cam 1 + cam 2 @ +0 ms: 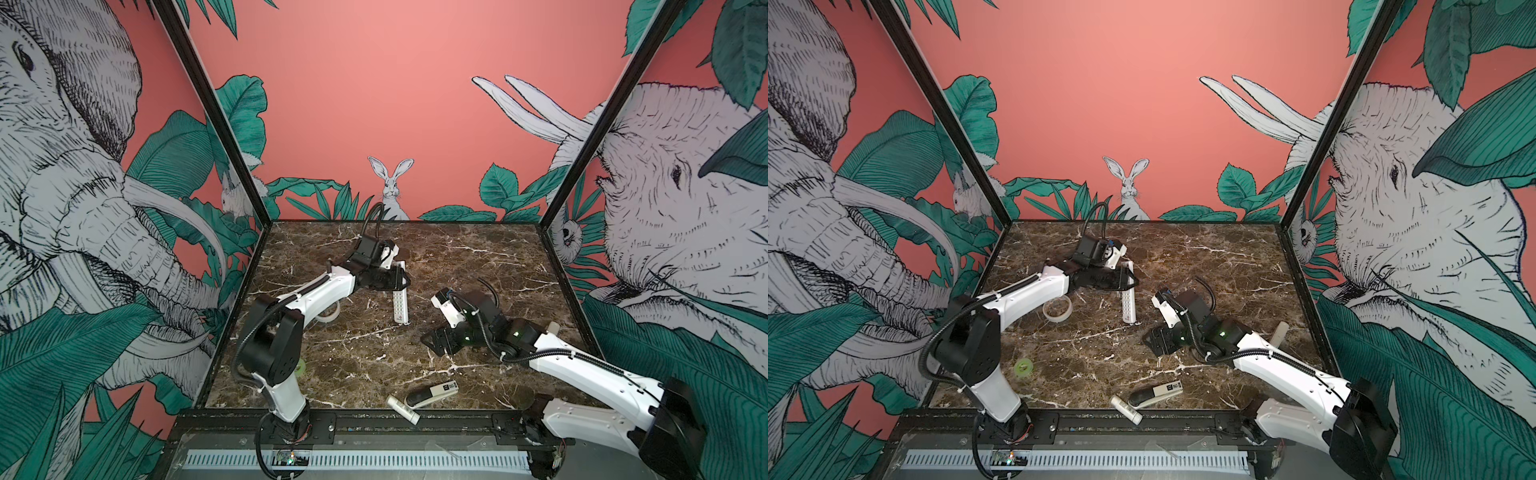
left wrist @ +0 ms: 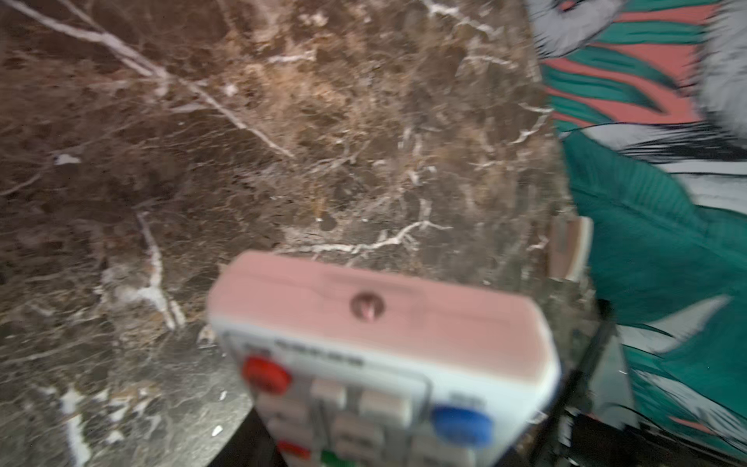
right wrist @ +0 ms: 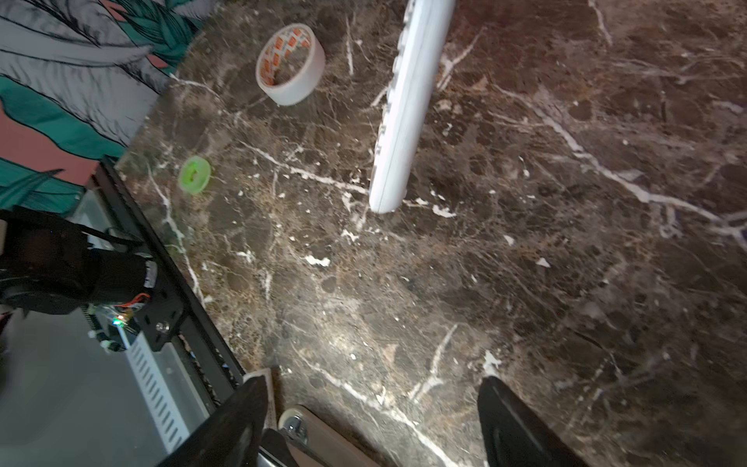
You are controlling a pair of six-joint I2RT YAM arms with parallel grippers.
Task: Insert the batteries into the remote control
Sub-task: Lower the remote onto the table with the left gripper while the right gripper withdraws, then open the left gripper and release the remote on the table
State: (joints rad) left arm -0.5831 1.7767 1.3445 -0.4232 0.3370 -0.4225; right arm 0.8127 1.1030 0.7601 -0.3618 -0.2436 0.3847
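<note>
Next, the left gripper releases the remote control on the marble (image 1: 407,306) (image 2: 288,389) between the white tape and the right gripper.
The long white remote control (image 1: 400,306) hangs from my left gripper (image 1: 398,277), which is shut on its upper half. Its buttons face the front of the table and its lower end points down. In the left wrist view the remote control (image 2: 376,364) fills the lower middle, blurred, with red and blue buttons showing. My right gripper (image 1: 430,343) hovers low over the marble to the right of the remote, open, with nothing between its fingers (image 3: 242,416). In the right wrist view the remote (image 3: 404,121) is edge-on. The batteries are out of view.
A roll of white tape (image 1: 1057,308) lies left of the remote, partly under the left arm. A small green spool (image 1: 1023,368) sits at the front left. A stubby black-and-white device (image 1: 432,392) and a white labelled tube (image 1: 402,409) lie at the front edge. A pale stick (image 1: 1280,332) lies behind the right arm.
</note>
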